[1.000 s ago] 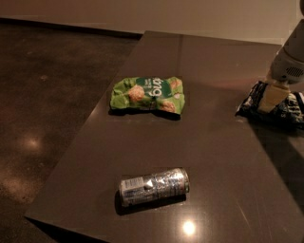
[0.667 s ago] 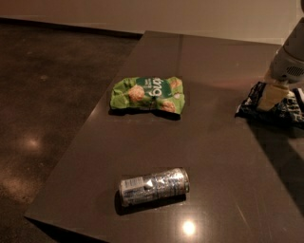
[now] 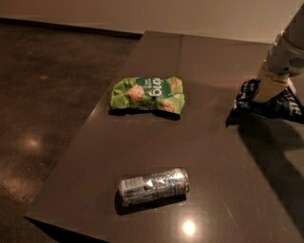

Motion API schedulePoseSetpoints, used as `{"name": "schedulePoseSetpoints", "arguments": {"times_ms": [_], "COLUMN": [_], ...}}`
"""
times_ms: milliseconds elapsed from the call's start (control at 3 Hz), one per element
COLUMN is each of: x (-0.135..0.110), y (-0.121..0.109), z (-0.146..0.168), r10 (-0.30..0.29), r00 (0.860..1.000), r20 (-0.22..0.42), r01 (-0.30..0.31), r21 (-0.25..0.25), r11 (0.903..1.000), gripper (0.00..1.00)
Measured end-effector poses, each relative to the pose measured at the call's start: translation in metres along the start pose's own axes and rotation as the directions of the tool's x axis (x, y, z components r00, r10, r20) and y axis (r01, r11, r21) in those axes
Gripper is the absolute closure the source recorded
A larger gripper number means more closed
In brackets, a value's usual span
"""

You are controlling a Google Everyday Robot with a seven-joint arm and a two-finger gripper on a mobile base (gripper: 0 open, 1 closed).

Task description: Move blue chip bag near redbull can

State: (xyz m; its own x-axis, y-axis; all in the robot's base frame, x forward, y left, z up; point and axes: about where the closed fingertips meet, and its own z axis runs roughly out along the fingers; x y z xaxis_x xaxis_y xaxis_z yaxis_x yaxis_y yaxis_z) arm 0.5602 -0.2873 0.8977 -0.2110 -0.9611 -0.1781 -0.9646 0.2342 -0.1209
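The robot's gripper needs to release the blue chip bag on the dark table [image 3: 213, 142] just beyond the redbull can, toward the wall.
The blue chip bag [image 3: 281, 106] hangs from my gripper, just off the dark table [image 3: 213, 152] at the right, dark navy with white lettering. My gripper [image 3: 270, 90] comes down from the upper right and has the bag's left part pinched in its fingers, lifting it. The redbull can [image 3: 154, 186] lies on its side near the table's front edge, dented, silver with a white label patch. It is well to the left of and nearer than the bag.
A bright green snack bag [image 3: 148, 94] lies at the table's left middle, between the far edge and the can. The table's left edge drops to a dark floor [image 3: 42, 118]. A pale wall [image 3: 190, 14] runs behind.
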Motion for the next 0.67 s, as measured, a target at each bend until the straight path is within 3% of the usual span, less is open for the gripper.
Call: {"name": "schedulePoseSetpoints", "arguments": {"times_ms": [333, 667], "x": [-0.024, -0.051], "y": [0.026, 0.056], "z": [-0.017, -0.028], "r10": [-0.09, -0.159], "r00": [0.995, 0.985], "r20": [0.034, 0.073], "r01": [0.091, 0.164], "r21": [-0.025, -0.059], "r11": [0.9956, 0.9847], "gripper": [1.0, 1.0]}}
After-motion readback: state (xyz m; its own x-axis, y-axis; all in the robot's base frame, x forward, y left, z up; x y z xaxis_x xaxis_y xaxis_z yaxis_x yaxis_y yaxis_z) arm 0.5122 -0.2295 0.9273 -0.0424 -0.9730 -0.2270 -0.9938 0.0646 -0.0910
